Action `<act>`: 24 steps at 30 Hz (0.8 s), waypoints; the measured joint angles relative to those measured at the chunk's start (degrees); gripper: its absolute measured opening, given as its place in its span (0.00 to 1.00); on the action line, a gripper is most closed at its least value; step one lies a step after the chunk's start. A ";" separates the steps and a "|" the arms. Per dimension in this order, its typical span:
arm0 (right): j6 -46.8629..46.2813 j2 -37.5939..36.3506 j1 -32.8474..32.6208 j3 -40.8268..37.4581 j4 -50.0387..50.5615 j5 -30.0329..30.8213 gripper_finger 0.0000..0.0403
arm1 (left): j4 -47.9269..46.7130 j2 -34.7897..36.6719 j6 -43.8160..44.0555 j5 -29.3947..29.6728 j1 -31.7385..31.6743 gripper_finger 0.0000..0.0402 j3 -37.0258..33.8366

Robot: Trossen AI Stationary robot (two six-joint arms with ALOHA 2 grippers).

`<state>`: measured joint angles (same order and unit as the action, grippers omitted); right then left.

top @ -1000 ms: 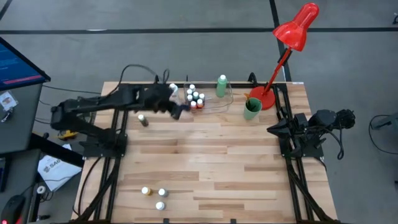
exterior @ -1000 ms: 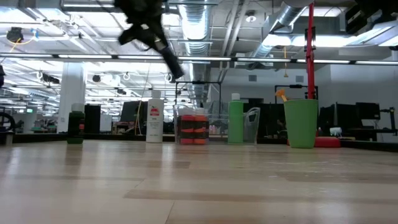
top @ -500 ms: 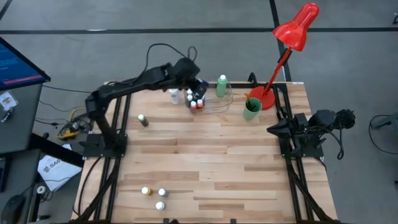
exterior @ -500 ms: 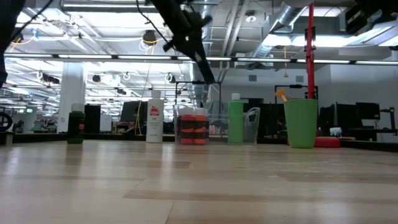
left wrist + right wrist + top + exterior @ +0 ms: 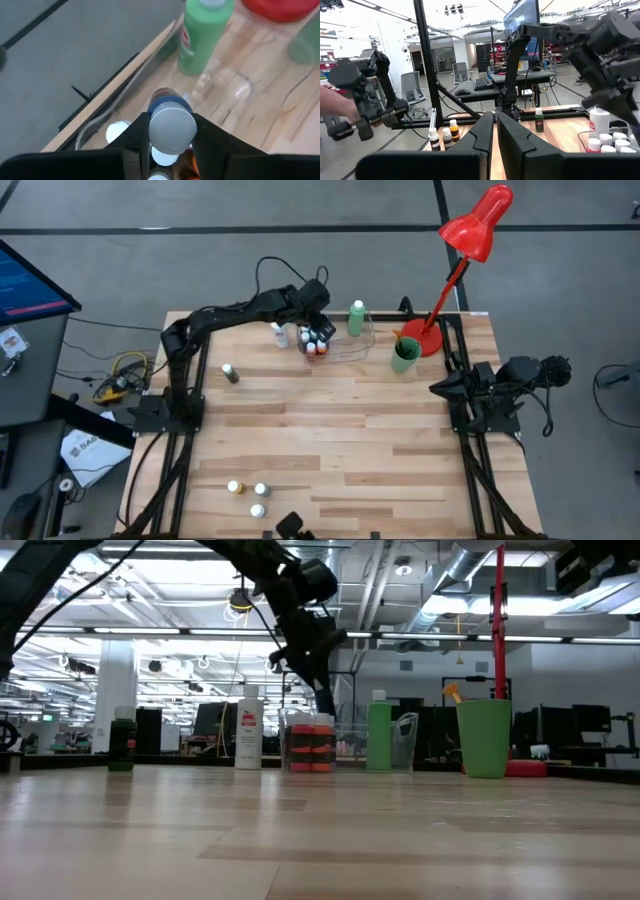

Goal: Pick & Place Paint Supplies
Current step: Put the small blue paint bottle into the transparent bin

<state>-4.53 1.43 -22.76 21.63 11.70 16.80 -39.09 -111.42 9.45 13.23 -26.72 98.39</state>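
Note:
Next, I let go of the tiny blue bottle with my left gripper between the tray's white-capped bottles and the tall green bottle (image 5: pixel 322 336) (image 5: pixel 168 117).
My left gripper (image 5: pixel 318 320) (image 5: pixel 322 690) reaches to the table's far edge and hangs over the clear tray (image 5: pixel 345 348). It is shut on a tiny blue bottle (image 5: pixel 163 101) with a white cap. Several tiny white-capped bottles (image 5: pixel 315 341) (image 5: pixel 310 743) stand in the tray. The tall white bottle (image 5: pixel 279 334) stands to the tray's left, and the tall green bottle (image 5: pixel 356 318) at its far side. One dark green bottle (image 5: pixel 229 372) stands alone. Three tiny bottles (image 5: pixel 250 495) stand by the near edge. My right gripper (image 5: pixel 494 131) waits shut at the table's right edge. My left gripper pinches the tiny blue bottle between its two fingers, which sit on either side of it just below the white cap (image 5: pixel 172 126). The fingers come from above, pointing down. The bottle is upright and lifted clear above the caps of the bottles in the tray.
A green cup (image 5: pixel 404 353) (image 5: pixel 484 735) and a red lamp's base (image 5: pixel 428 337) stand right of the tray. A dark object (image 5: pixel 290 527) shows at the near edge. A person's hand (image 5: pixel 335 107) shows beyond the table's near edge. Bare wood fills the table's middle.
My left arm has swung from the table's left part toward the far edge and right. It has come over the tray and down toward the bottles there. A dark object has come into view at the near edge.

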 joint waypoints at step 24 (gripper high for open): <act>0.00 0.02 0.00 0.00 0.00 0.00 0.05 | 2.52 -6.55 -0.63 -3.97 -2.82 0.24 0.04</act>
<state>-4.54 1.45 -22.76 21.63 11.70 16.80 -36.57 -117.97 8.82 9.27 -29.54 98.43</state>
